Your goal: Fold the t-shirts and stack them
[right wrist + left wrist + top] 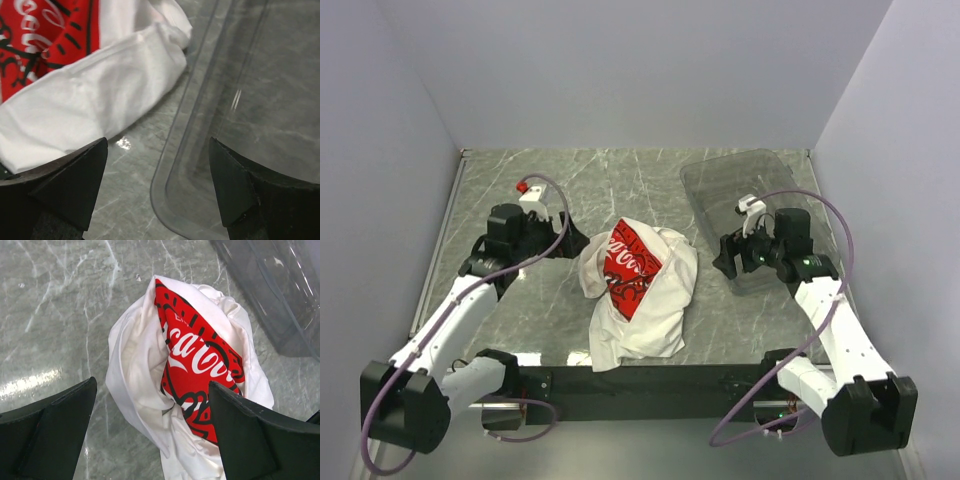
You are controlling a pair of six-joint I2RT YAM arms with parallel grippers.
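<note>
The robot's left gripper will close on the white fold (600, 250) (136, 341) beside the red print's far end, on that gripper's own side of the crumpled t-shirt.
A white t-shirt (655, 300) with a red chest print lies crumpled in a heap at the middle of the table, its lower part reaching the near edge. It shows in the left wrist view (135, 355) and in the right wrist view (95, 95). My left gripper (582, 244) is open and empty, just left of the heap; in its wrist view (152, 432) the shirt's left edge lies between the fingers. My right gripper (724, 258) is open and empty, right of the shirt, over the bin's near corner (170, 200).
A clear grey plastic bin (745, 200) stands at the back right on the marble table, also in the left wrist view (280, 295). White walls close in the table on the left, back and right.
</note>
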